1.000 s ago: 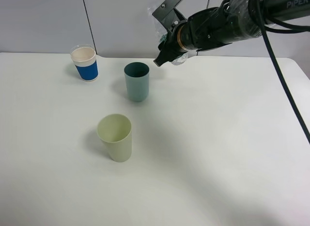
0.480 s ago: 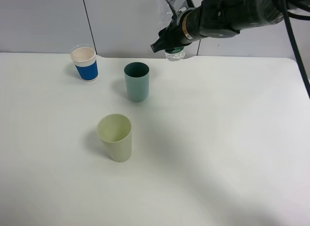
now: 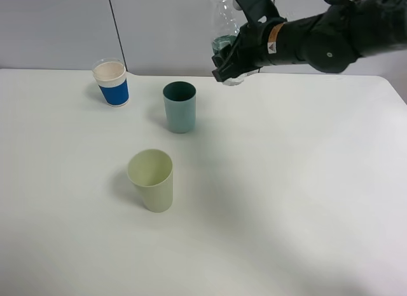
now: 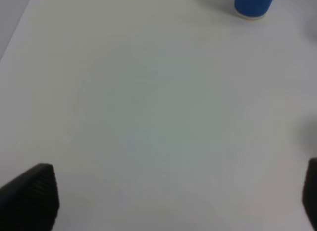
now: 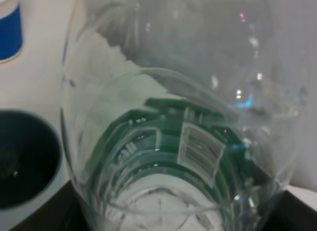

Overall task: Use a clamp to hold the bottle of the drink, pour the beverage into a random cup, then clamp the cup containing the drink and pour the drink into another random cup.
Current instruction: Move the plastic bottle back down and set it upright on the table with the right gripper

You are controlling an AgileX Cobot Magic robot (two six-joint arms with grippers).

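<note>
My right gripper is going to set the bottle free on the table (image 3: 259, 135), beside the teal cup and away from the paper cup.
My right gripper (image 3: 230, 66) is shut on a clear plastic bottle (image 3: 225, 30) with a green label. It holds the bottle about upright in the air, to the right of and above the teal cup (image 3: 179, 107). The bottle (image 5: 173, 117) fills the right wrist view, with the teal cup (image 5: 25, 161) beside it; only that cup's dark, shaded inside shows. A pale green cup (image 3: 151, 180) stands nearer the front. A blue and white paper cup (image 3: 111, 83) stands at the back left. My left gripper (image 4: 171, 201) is open and empty over bare table, far from the blue cup (image 4: 254, 4).
The white table (image 3: 286, 181) has its back edge against a grey wall just behind the bottle. The left arm does not show in the exterior view. The blue cup (image 5: 10, 28) also shows at the edge of the right wrist view.
The right arm has swung to the right and turned the bottle from a tilt near the teal cup to about upright. The cups have not moved.
</note>
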